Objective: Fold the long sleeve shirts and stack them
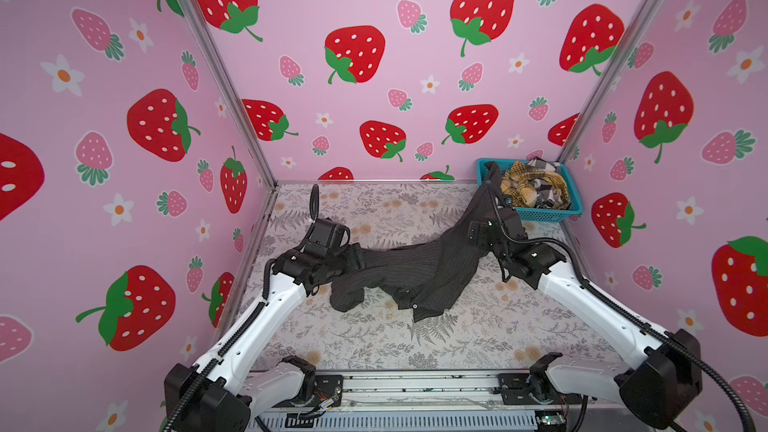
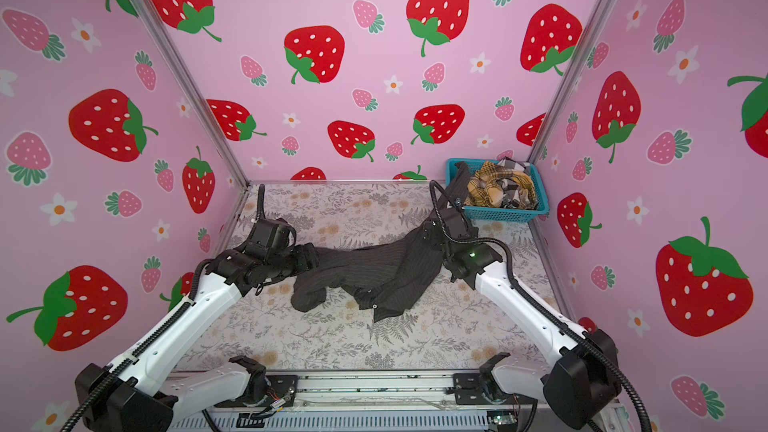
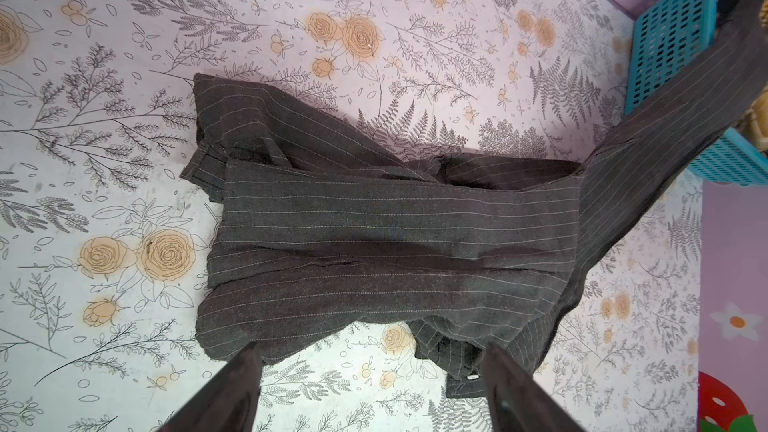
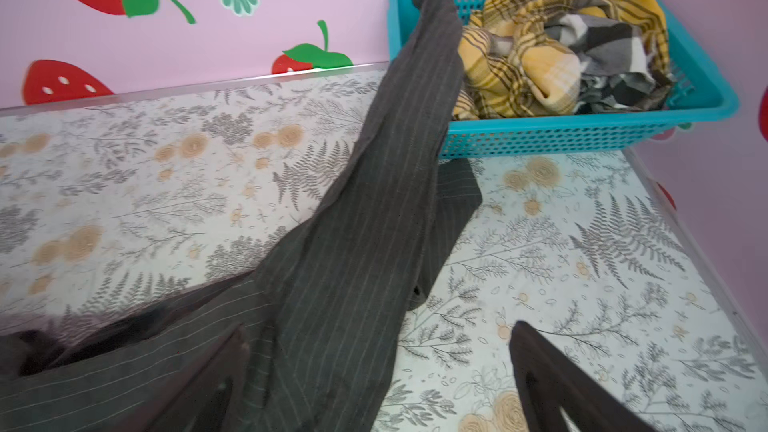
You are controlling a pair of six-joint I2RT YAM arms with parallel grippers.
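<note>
A flap sticks out underneath at the base of the charcoal shirt's sleeve. Next, my right gripper needs to grab the charcoal shirt's outer edge [image 1: 468, 276] [image 4: 397, 352] at the sleeve's base, just in front of that flap.
A dark charcoal pinstriped long sleeve shirt [image 1: 415, 276] [image 2: 374, 276] lies crumpled mid-table, and one sleeve [image 4: 415, 118] stretches up over the rim of the turquoise basket [image 1: 540, 214]. My left gripper [image 3: 370, 351] [image 1: 359, 255] is open at the shirt's left edge, with only table and a cuff between its fingers. My right gripper [image 4: 380, 328] [image 1: 478, 232] is open wide over the sleeve's base; cloth lies beside one finger, ungripped. A mustard plaid shirt [image 4: 540, 56] [image 1: 519, 184] and a black-and-white checked shirt [image 4: 602, 39] sit bundled in the basket.
The basket [image 2: 507, 214] [image 3: 669, 35] stands in the back right corner against the pink strawberry walls. The floral table surface [image 1: 374, 347] shows bare in front of the shirt. A metal rail [image 1: 415, 388] runs along the front edge.
</note>
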